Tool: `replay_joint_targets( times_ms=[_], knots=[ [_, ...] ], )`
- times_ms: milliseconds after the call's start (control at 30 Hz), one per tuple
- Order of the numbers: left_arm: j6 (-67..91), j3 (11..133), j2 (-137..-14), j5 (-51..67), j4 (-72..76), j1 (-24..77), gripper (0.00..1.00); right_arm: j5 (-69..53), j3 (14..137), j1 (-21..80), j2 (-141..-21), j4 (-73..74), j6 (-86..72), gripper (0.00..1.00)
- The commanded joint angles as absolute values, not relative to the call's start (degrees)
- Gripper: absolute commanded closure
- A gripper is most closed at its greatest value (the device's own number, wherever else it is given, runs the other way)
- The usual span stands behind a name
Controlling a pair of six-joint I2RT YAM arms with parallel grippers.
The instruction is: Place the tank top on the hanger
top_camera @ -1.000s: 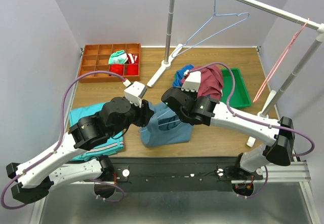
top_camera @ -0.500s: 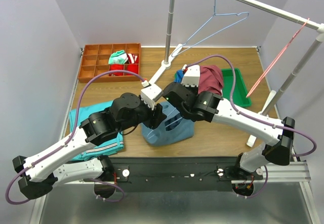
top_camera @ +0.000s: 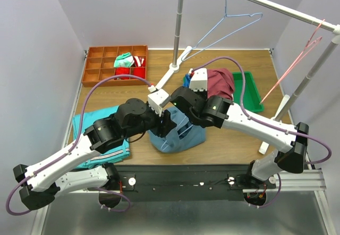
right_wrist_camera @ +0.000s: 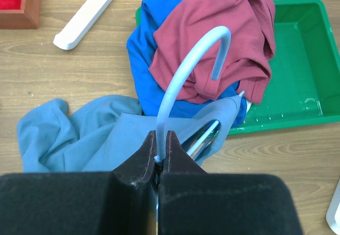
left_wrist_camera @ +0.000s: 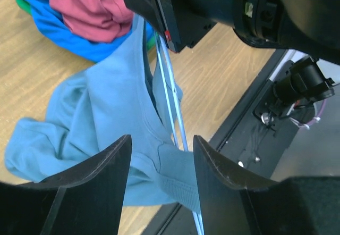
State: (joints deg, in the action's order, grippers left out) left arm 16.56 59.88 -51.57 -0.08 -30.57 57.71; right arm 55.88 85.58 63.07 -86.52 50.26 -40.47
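Note:
My left gripper will grab the slate-blue tank top's ribbed strap (top_camera: 168, 141) (left_wrist_camera: 181, 175) at the spot where that strap wraps over the arm of the light-blue wire hanger.
The slate-blue tank top (top_camera: 180, 138) lies bunched on the table near the front edge, partly draped over the light-blue wire hanger (right_wrist_camera: 183, 75). One strap is stretched over a hanger arm (right_wrist_camera: 234, 107). My right gripper (right_wrist_camera: 159, 142) is shut on the hanger's neck just below the hook and holds it over the top. In the top view it (top_camera: 174, 117) is mostly hidden under its arm. My left gripper (left_wrist_camera: 161, 145) is open. Its jaws straddle a strap of the tank top (left_wrist_camera: 106, 112) and the hanger's wires (left_wrist_camera: 170, 102), touching neither. In the top view it (top_camera: 163, 122) sits close beside the right gripper.
A maroon shirt (top_camera: 220, 82) and a royal-blue garment (top_camera: 189, 81) are heaped at a green tray (top_camera: 251, 94). A second light-blue hanger (top_camera: 228, 19) and a pink-red hanger (top_camera: 297, 59) hang on the rail. A wooden divided box (top_camera: 101, 65) stands back left. Teal cloth (top_camera: 85, 123) lies left.
My left gripper has moved right to the tank top and hanger. The right gripper shifted slightly and the top is more bunched. The pink-red hanger has swung a little.

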Motion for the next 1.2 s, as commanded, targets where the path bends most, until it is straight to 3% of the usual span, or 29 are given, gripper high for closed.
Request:
replay_joint_targets(
  times_ms=[0,500,1167],
  knots=[
    [18.4,55.0,-51.2,4.6,-34.5,58.1,0.42,57.7,87.6,63.5,-87.7,48.3,-40.0,0.99],
    [24.3,46.0,-38.2,4.4,-27.7,58.1,0.39,56.6,87.0,63.5,-90.1,46.3,-39.9,0.99],
    [24.5,46.0,-44.8,-1.5,-30.1,58.2,0.44,56.3,89.6,63.5,-94.1,46.7,-40.5,0.99]
  ],
)
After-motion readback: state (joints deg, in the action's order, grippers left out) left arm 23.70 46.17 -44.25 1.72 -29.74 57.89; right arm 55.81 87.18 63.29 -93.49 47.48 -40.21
